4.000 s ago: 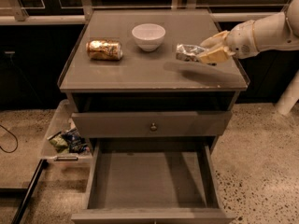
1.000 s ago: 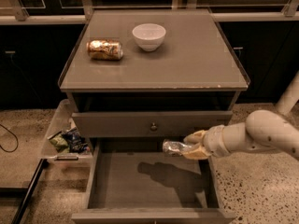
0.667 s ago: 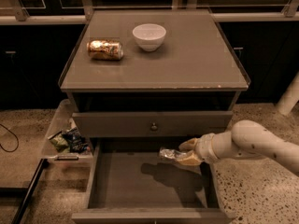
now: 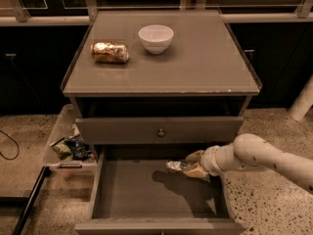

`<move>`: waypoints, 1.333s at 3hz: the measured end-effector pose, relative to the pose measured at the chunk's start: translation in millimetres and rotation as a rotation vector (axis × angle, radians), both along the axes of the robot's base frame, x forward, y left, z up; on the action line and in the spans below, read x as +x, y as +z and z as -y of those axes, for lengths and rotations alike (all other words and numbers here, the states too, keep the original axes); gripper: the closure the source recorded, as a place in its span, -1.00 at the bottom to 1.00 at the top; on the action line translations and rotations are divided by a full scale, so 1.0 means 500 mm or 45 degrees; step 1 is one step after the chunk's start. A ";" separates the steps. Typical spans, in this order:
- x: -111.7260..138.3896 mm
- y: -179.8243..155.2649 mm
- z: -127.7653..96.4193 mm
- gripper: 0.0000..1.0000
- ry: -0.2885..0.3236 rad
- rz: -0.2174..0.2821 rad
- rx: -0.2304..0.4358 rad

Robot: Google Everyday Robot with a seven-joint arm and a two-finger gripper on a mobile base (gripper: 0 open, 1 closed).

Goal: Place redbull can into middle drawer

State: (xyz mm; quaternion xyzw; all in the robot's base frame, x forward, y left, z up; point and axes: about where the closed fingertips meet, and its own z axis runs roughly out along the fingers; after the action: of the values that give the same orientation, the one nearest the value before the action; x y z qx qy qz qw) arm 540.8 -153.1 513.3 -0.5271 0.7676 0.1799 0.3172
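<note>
Next, I let go of the redbull can on the drawer's bare bottom near the back [image 4: 171,173], just below the round knob. The can is now still well above the drawer's bottom, so I need to lower it first.
The redbull can [image 4: 175,166] is a small slim silver can, held lying on its side well above the floor of the open middle drawer [image 4: 146,190], near its back right. My gripper [image 4: 191,164] reaches in from the right, shut on the can, at the end of the white arm [image 4: 259,155]. The drawer is a wide grey-brown box with a bare floor, and the can's shadow falls on it.
On the cabinet top [image 4: 205,62] stand a white bowl [image 4: 156,38] and a gold-orange can [image 4: 109,52] lying on its side. The shut drawer front with a round knob [image 4: 161,131] is just above the open drawer. A clear bin of snack bags [image 4: 68,146] stands left of the cabinet.
My gripper carried the can from the cabinet top down to the open drawer, and over the last second it has moved lower and deeper into the drawer.
</note>
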 end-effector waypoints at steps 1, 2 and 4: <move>0.011 -0.056 -0.001 1.00 -0.069 -0.003 0.006; 0.037 -0.125 -0.009 1.00 -0.127 0.045 0.018; 0.069 -0.215 -0.050 1.00 -0.162 0.099 0.049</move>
State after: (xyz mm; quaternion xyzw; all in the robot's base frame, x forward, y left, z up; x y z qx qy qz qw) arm 575.4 -128.3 405.7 -0.4775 0.7831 0.1536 0.3677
